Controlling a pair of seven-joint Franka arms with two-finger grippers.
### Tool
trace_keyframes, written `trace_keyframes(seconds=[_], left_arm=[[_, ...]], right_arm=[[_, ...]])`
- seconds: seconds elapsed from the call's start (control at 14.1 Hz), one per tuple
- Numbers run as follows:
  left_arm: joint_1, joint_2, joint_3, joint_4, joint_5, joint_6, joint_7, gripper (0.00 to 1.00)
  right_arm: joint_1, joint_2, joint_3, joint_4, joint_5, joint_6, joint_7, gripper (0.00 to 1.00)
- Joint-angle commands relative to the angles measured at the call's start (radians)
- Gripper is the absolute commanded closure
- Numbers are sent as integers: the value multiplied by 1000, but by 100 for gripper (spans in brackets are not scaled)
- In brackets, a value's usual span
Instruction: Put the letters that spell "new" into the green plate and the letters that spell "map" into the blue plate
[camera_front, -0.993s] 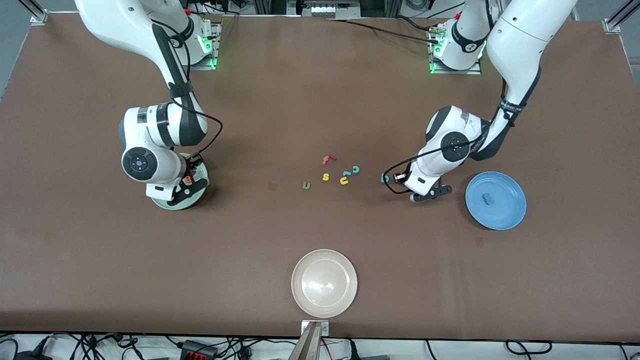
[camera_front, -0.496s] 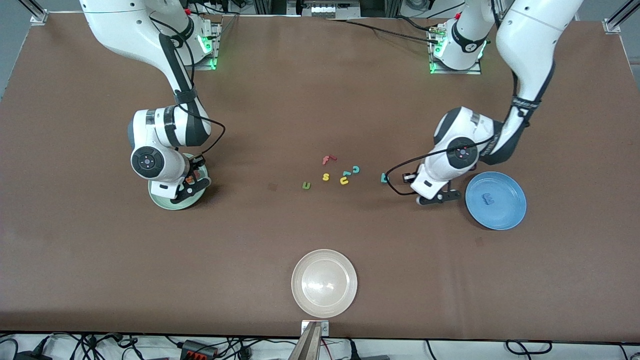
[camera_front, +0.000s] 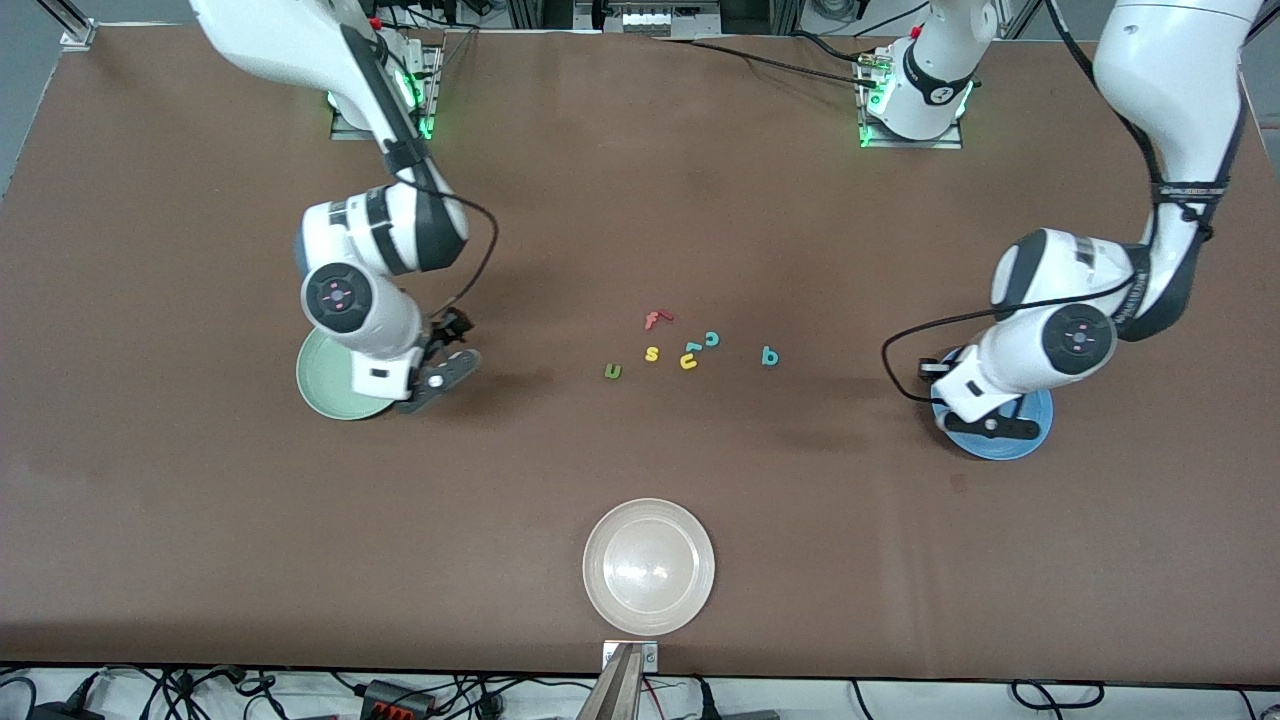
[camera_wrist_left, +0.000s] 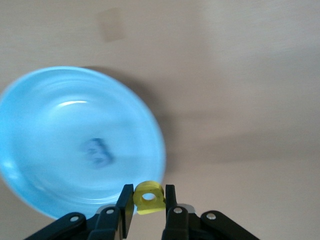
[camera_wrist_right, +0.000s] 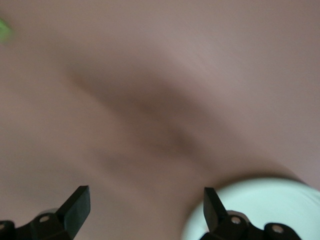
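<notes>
Next, I close my right gripper on the sides of the green n (camera_front: 613, 371) (camera_wrist_right: 4, 32) near the yellow s, because "new" needs it in the green plate.
My left gripper (camera_wrist_left: 149, 192) is shut on the yellow a (camera_wrist_left: 150, 186) and hangs over the rim of the blue plate (camera_wrist_left: 50, 125), where the blue m (camera_wrist_left: 97, 152) lies. From the front, that gripper (camera_front: 990, 425) covers much of the blue plate (camera_front: 1000, 448). My right gripper (camera_wrist_right: 146, 207) is open and empty, just off the edge of the green plate (camera_wrist_right: 265, 210). In the front view it (camera_front: 438, 376) sits beside the green plate (camera_front: 325, 385), whose middle the arm hides. The green n (camera_front: 613, 371) and teal p (camera_front: 769, 355) lie mid-table.
A red f (camera_front: 655, 320), yellow s (camera_front: 651, 353), yellow u (camera_front: 688, 362) and teal c (camera_front: 712, 338) lie clustered between the n and the p. A cream-white plate (camera_front: 649, 566) stands near the table's front edge.
The right gripper opened, let go of an orange letter over the green plate and slid off toward mid-table. The left arm swung from beside the p to over the blue plate, still shut.
</notes>
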Motion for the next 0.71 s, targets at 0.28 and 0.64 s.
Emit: trace_keyframes(seconds=[0.28, 0.64], left_arm=[[41, 46, -23, 6, 68, 42, 33, 0], [38, 26, -133, 7, 53, 5, 17, 0]], right_arm=[[114, 167, 4, 211, 80, 19, 335, 24], [148, 238, 9, 316, 37, 8, 947, 24]])
